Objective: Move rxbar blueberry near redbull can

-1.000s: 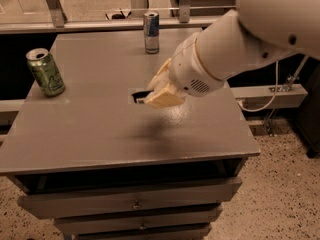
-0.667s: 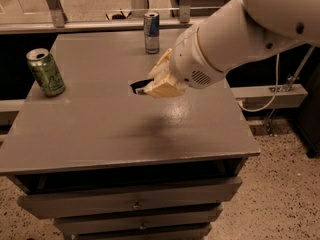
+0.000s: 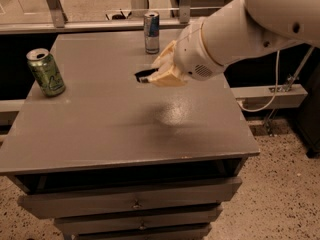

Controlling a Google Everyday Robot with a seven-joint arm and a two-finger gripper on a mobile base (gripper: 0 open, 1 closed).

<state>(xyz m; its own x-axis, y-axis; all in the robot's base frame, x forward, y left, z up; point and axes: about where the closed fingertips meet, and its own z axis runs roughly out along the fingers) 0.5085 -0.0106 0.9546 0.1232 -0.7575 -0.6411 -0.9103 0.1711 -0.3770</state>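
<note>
My gripper has the rxbar blueberry. It will let go of it on the grey table [image 3: 165,53], close beside the foot of the redbull can.
The redbull can [image 3: 151,32] stands upright at the far middle of the grey table [image 3: 100,129]. My gripper [image 3: 159,75] hangs above the table just in front of and slightly right of the can, its pale fingers [image 3: 167,76] shut on the rxbar blueberry [image 3: 143,76]. Only the bar's dark end shows, sticking out to the left of the fingers and held off the table. The white arm [image 3: 235,29] reaches in from the upper right and hides the rest of the bar.
A wider green can [image 3: 46,72] stands at the table's left edge. The table has drawers [image 3: 135,201] below its front edge. A cable [image 3: 265,99] and a low ledge lie to the right, over speckled floor.
My gripper has carried the bar back and a little to the right, toward the redbull can, staying above the table. The cans have not moved.
</note>
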